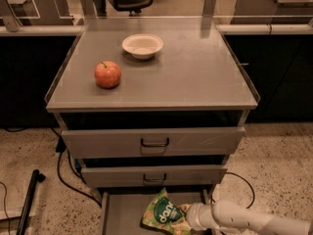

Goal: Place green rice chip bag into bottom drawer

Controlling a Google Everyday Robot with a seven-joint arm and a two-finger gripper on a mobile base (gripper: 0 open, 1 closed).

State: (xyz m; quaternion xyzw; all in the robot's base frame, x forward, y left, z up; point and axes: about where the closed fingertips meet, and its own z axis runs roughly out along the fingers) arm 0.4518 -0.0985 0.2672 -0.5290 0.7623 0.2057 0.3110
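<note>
Next, my gripper lets go of the green rice chip bag on the middle of the open bottom drawer's grey bottom (156,216).
The green rice chip bag (163,213) is light green with a dark green round logo. It is over the open bottom drawer (122,214), held by my gripper above its grey floor. My gripper (187,217) comes in from the lower right on a white arm (249,220) and sits at the bag's right edge. The bag hides its fingertips.
The cabinet top (195,77) carries a red apple (107,74) and a white bowl (142,46). Two handled drawers (154,142) stand above the open one. Black cables (66,173) and a black pole (28,202) lie on the speckled floor at the left.
</note>
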